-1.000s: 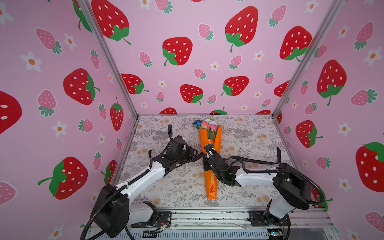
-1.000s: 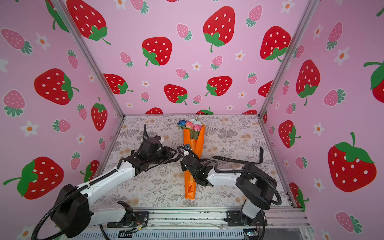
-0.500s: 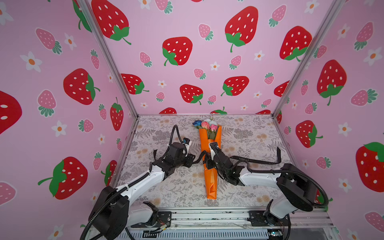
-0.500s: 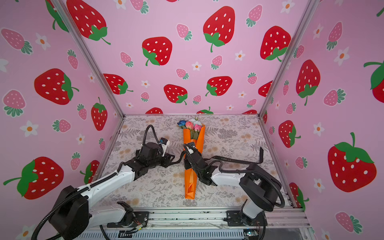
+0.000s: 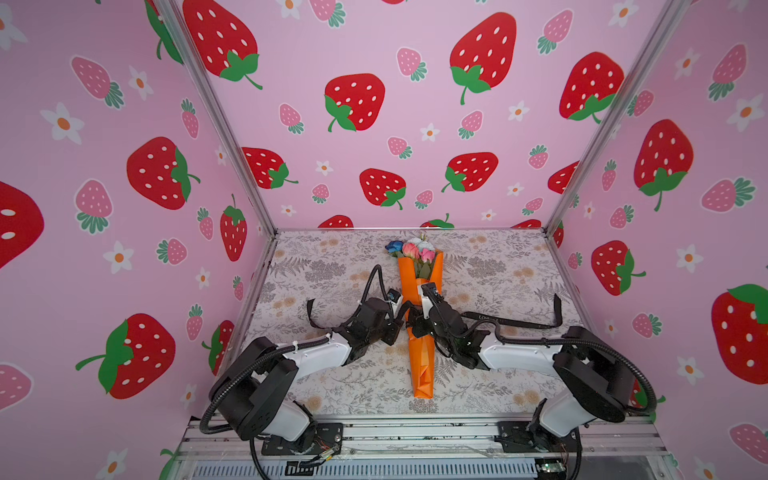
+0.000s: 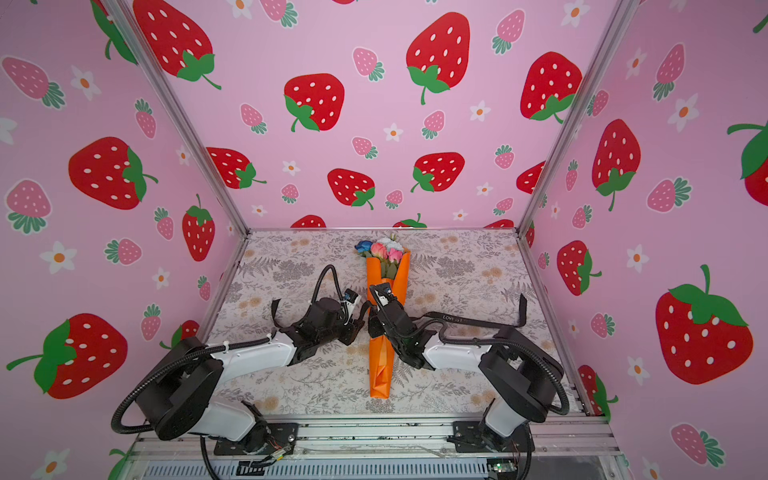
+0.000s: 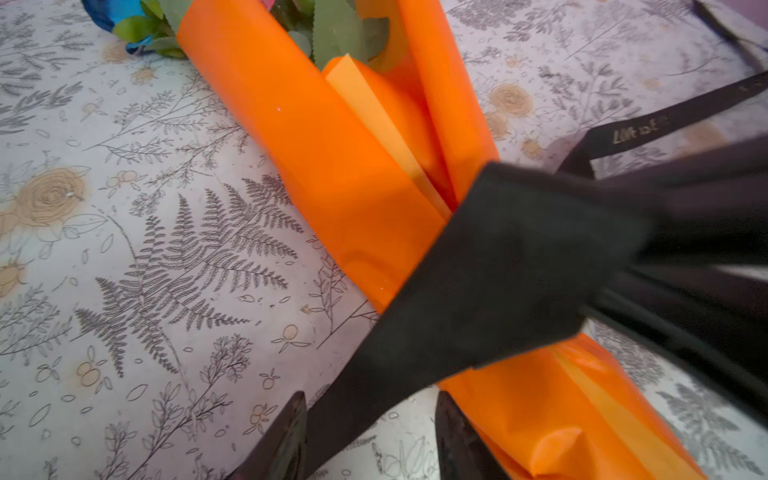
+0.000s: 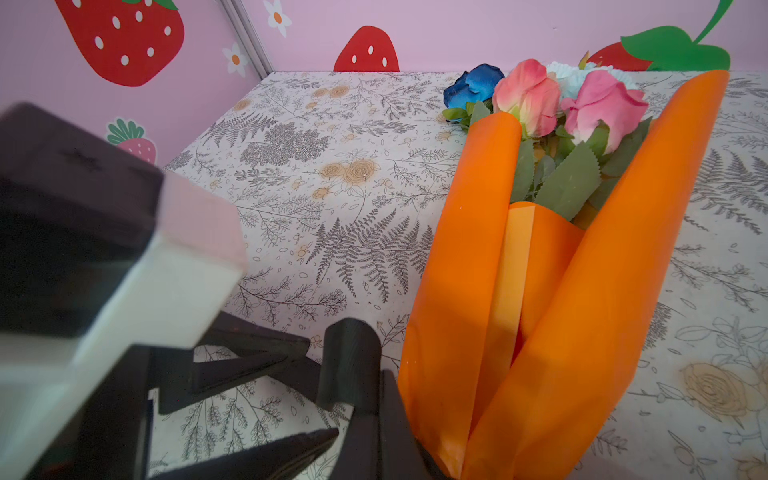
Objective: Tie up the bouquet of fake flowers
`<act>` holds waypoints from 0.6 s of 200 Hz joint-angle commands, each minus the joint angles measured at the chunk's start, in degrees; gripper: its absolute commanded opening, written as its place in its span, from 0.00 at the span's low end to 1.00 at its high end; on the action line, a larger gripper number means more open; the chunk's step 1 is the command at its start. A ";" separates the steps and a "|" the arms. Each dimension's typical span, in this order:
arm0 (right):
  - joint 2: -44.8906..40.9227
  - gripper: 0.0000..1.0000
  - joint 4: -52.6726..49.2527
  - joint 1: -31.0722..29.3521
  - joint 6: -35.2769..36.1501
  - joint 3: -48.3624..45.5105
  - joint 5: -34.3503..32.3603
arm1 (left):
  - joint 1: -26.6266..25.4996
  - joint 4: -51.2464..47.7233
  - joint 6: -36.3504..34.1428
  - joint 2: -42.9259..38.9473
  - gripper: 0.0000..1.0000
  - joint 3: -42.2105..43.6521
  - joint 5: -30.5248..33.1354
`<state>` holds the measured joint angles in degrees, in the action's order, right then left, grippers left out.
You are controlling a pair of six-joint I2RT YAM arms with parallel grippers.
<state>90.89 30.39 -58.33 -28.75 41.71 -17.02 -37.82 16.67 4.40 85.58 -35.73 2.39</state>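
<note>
The ribbon lies loose in my left gripper's open fingers. Next, I clamp it beside the orange paper before my right gripper takes the tail's far end [image 5: 552, 325].
The bouquet of fake flowers [image 5: 420, 365] [image 6: 380, 365] lies in orange paper in the middle of the mat, with its pink, blue and white blooms [image 8: 540, 95] toward the back wall. A black ribbon [image 5: 511, 322] [image 6: 469, 320] crosses the wrap at mid-length [image 7: 478, 282]. My left gripper [image 7: 370, 428] [image 5: 400, 318] is open beside the wrap's left side. The ribbon runs loosely between its fingers. My right gripper [image 8: 380, 415] [image 5: 415, 326] is shut on the ribbon [image 8: 351, 357] right against the orange paper.
The ribbon's long tail trails right across the floral mat [image 5: 498, 270] and curls up near the right wall [image 5: 557, 309]. Another black strip [image 5: 309, 309] sticks up by the left arm. Pink strawberry walls close in on three sides, and a metal rail [image 5: 415, 432] runs along the front.
My left gripper has moved down beside the bouquet, and its jaws have spread wider. My right gripper has stayed shut on the ribbon and shifted slightly along the wrap.
</note>
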 commanded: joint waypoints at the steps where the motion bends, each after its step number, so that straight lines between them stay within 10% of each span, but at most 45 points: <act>1: -1.50 0.00 0.63 0.24 -0.78 0.04 0.40 | -0.14 4.83 0.25 1.50 0.48 -2.82 4.32; 88: -1.16 0.00 0.88 0.40 -1.04 0.07 1.11 | -0.15 7.86 -0.57 6.08 0.46 -5.94 1.41; 120: -0.89 0.00 0.13 0.48 -1.21 0.21 1.34 | -0.14 6.30 0.28 6.66 0.21 -8.74 3.48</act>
<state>90.89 30.39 -58.22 -28.91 41.71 -15.99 -37.89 22.81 4.36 92.27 -40.58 3.57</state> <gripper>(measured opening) 0.041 0.312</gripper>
